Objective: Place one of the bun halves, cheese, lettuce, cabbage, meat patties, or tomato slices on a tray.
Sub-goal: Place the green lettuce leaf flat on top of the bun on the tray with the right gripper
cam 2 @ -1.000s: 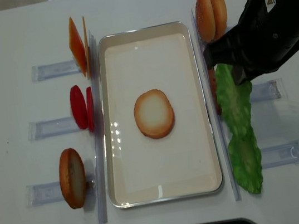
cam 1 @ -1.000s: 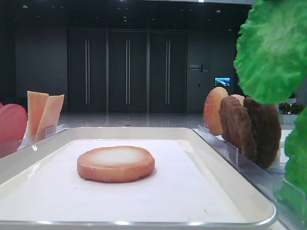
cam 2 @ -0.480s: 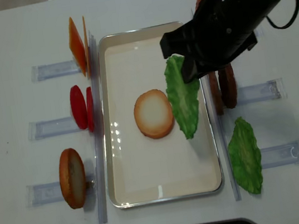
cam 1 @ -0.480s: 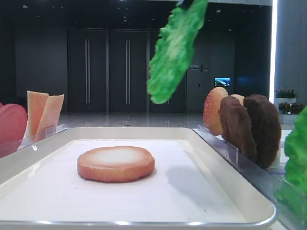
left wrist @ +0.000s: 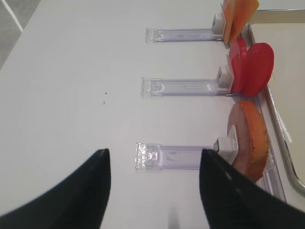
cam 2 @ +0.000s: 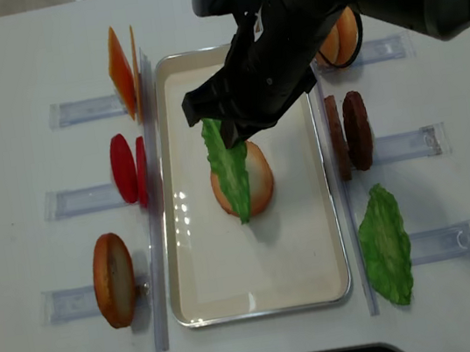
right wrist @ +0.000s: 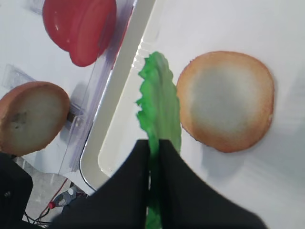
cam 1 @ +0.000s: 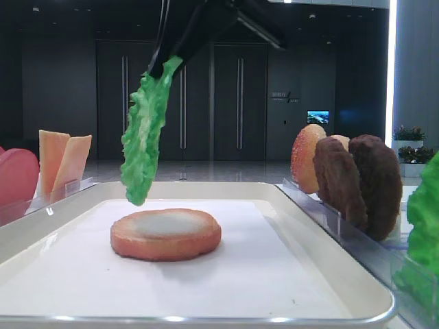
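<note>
Next, my right gripper lets go of the lettuce leaf on the flat bun half in the middle of the tray [cam 2: 232, 185] [right wrist: 208, 102].
My right gripper [right wrist: 153, 148] is shut on the top edge of a green lettuce [right wrist: 159, 114] leaf. The leaf [cam 2: 231, 172] hangs edge-down above the cream tray [cam 2: 201, 305]. Its lower tip [cam 1: 137, 195] hovers just over the left part of the flat bun half [cam 1: 166, 233], which lies in the middle of the tray. In the overhead view the leaf covers the left side of that bun half [cam 2: 260, 177]. My left gripper [left wrist: 153, 162] stands open and empty over bare table, left of the clear holders.
Left of the tray, clear holders carry cheese [cam 2: 122, 69], tomato slices [cam 2: 128, 167] and a bun half [cam 2: 113, 278] on edge. On the right stand domed buns [cam 1: 309, 157], meat patties [cam 2: 348, 132] and a second lettuce leaf [cam 2: 385, 246].
The right gripper has carried the lettuce leftward, from over the right-hand holders across the tray's right side to above the bun half. Nothing else has moved.
</note>
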